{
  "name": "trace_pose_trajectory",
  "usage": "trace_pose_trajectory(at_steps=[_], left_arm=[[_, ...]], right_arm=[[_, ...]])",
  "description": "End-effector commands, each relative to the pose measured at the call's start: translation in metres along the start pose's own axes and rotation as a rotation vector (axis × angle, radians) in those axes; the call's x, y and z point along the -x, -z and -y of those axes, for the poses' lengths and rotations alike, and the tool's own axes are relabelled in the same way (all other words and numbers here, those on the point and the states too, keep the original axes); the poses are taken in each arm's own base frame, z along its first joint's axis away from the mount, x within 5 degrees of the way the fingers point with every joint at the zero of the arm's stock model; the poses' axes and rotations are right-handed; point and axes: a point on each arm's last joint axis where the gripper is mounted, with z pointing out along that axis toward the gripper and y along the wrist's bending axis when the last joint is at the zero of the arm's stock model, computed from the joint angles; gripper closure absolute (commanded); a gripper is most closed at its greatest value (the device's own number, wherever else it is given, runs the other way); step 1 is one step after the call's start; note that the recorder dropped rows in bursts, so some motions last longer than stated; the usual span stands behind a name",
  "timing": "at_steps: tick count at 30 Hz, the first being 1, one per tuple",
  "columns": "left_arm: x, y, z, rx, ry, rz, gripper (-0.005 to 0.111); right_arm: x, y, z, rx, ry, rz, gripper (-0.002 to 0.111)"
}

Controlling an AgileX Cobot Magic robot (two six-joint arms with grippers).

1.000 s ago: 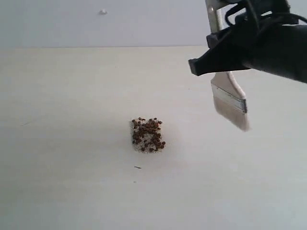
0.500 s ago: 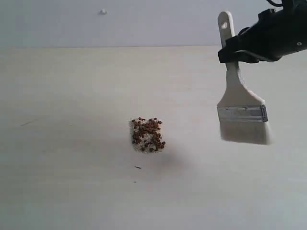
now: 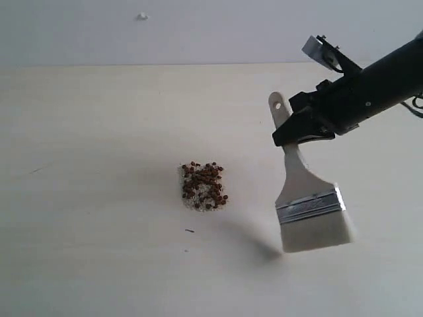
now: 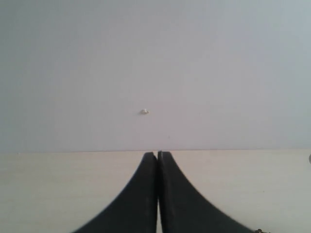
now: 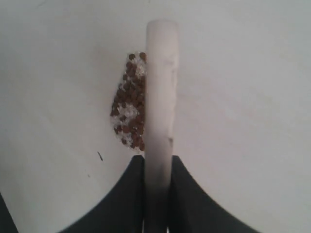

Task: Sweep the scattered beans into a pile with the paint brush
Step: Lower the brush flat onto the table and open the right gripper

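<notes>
The paint brush, now tilted close over the table, will go down flat from my right gripper onto the bare table (image 3: 272, 201) (image 5: 209, 148), next to the pile of beans.
The beans (image 3: 203, 187) lie in one dense pile (image 5: 129, 107) mixed with whitish grains, near the middle of the pale table. My right gripper (image 3: 294, 135) is shut on the wooden handle of the paint brush (image 3: 310, 205). The brush hangs tilted to the right of the pile, bristles (image 3: 316, 234) down and close over the table, apart from the beans. In the right wrist view the paint brush (image 5: 160, 97) shows edge-on between the fingers of the right gripper (image 5: 158, 162), partly hiding the pile. My left gripper (image 4: 157, 154) is shut and empty, out of the exterior view.
A small dark fleck (image 3: 190, 230) lies on the table just in front of the pile. A tiny speck (image 3: 142, 16) sits on the grey wall behind the table's far edge.
The right arm has brought the brush down, tilting it, so the bristles now hang low beside the pile. The beans and the left gripper have not moved.
</notes>
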Motion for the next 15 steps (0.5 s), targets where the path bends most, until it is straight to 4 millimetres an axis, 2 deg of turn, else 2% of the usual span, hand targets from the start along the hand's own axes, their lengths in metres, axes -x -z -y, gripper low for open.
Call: trace_pose_trajectory(at_steps=[1, 9, 15], left_arm=[[-0.001, 0.0, 0.001, -0.013, 0.007, -0.007, 0.107], [-0.001, 0.0, 0.001, -0.013, 0.007, -0.007, 0.107], [-0.001, 0.0, 0.001, -0.013, 0.007, -0.007, 0.107]], right_arm=[[0.009, -0.011, 0.004, 0.129, -0.03, 0.098, 0.108], [0.003, -0.038, 0.026, 0.186, -0.123, 0.086, 0.108], [-0.002, -0.051, 0.036, 0.216, -0.178, 0.072, 0.108]])
